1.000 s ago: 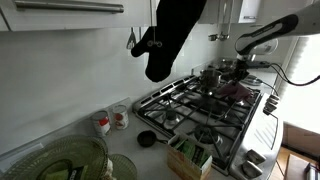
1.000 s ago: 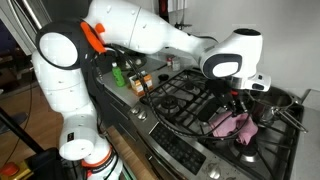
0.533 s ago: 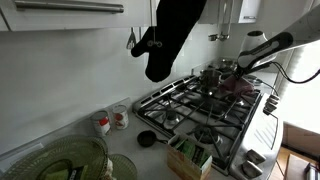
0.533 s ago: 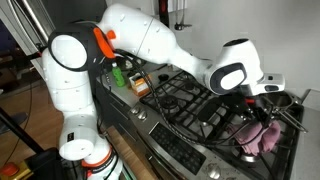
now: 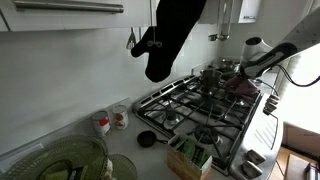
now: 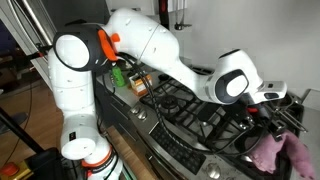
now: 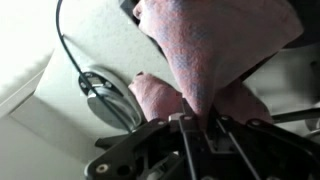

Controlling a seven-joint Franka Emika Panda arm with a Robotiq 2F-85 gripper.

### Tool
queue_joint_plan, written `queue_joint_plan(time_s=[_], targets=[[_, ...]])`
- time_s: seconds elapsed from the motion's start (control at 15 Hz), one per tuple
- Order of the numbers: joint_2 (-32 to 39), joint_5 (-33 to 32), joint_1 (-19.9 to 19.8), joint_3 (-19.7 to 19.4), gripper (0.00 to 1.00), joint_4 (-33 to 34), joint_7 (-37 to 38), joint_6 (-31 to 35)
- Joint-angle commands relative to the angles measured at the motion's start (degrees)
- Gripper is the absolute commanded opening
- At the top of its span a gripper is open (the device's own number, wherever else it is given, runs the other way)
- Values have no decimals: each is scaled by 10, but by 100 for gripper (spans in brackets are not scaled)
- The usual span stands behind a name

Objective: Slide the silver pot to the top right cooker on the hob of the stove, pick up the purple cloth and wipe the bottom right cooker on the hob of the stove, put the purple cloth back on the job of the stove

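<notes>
My gripper will let go of the pink cloth, and it will go down on the black grates in the middle of the hob (image 5: 210,103).
My gripper (image 7: 195,120) is shut on the pink cloth (image 7: 215,50), which hangs bunched from the fingers in the wrist view. In an exterior view the cloth (image 6: 285,155) dangles at the near right end of the stove, just below the gripper (image 6: 272,125). In an exterior view the cloth (image 5: 243,86) shows as a pink patch at the stove's far end, beside the silver pot (image 5: 222,70) on a far burner. The arm hides the pot elsewhere. A round burner (image 7: 100,85) lies under the cloth in the wrist view.
A black oven mitt (image 5: 170,40) hangs over the stove's back. Two cans (image 5: 112,120), a small black pan (image 5: 147,139), a box of packets (image 5: 190,155) and a green bowl (image 5: 70,160) sit on the counter. Bottles (image 6: 120,75) stand beside the hob.
My gripper has carried the pink cloth off the grate and toward the stove's right end. The cloth now hangs free instead of lying heaped on the burner.
</notes>
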Motion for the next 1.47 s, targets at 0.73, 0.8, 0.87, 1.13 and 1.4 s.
queue_joint_plan(time_s=[0.73, 0.8, 0.87, 1.13, 1.4], targets=[[-93, 473, -29, 126, 4, -11, -307, -307], [-96, 489, -29, 126, 4, -7, -318, -320], [-99, 498, -28, 125, 4, -5, -326, -328], [-125, 543, -19, 132, 4, -8, -372, -348], [-143, 591, -2, 150, 4, -10, -420, -369]])
